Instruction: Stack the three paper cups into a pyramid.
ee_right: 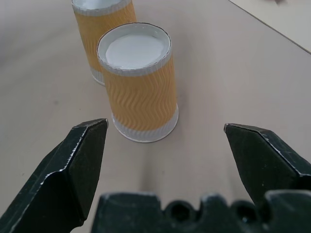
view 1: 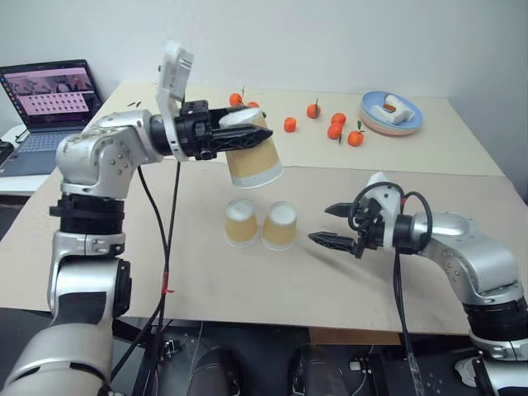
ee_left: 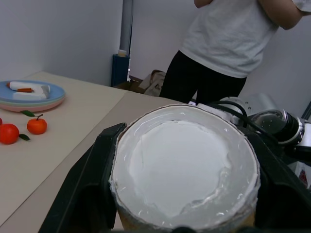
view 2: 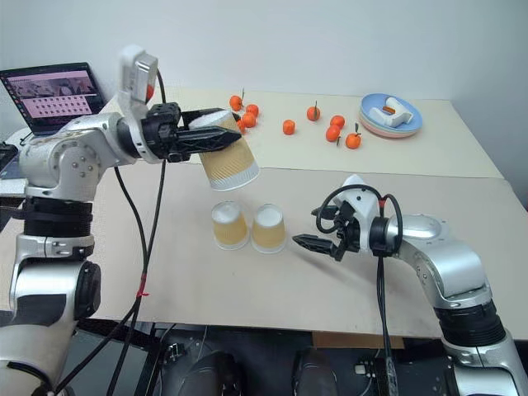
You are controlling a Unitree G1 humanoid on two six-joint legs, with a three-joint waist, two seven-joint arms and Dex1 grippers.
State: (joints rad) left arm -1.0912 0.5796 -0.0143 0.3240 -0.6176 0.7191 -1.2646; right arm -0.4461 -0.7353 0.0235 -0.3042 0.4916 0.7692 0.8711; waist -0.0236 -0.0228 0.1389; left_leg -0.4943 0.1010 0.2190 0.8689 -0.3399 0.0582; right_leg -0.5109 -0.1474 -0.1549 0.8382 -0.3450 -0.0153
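Note:
The robot's left gripper should release the third paper cup across the tops of the two standing cups (view 1: 256, 212). The third cup now hangs tilted above them.
Two tan paper cups (view 1: 241, 223) (view 1: 280, 226) stand upside down, side by side, on the beige table (view 1: 206, 280). A third paper cup (view 1: 254, 157) hangs tilted in the air above them, with my left gripper (view 1: 247, 136) shut on it; in the left wrist view its white base (ee_left: 182, 162) sits between the black fingers. My right gripper (view 1: 330, 224) hovers open just right of the two standing cups, nothing between its fingers; its wrist view looks at the nearer cup (ee_right: 140, 87) with the other behind it.
Several small tangerines (view 1: 334, 129) lie scattered at the back of the table, beside a blue plate (view 1: 392, 113) holding a white object. A laptop (view 1: 48, 103) sits at the far left. A person (ee_left: 228, 43) stands beyond the table's right side.

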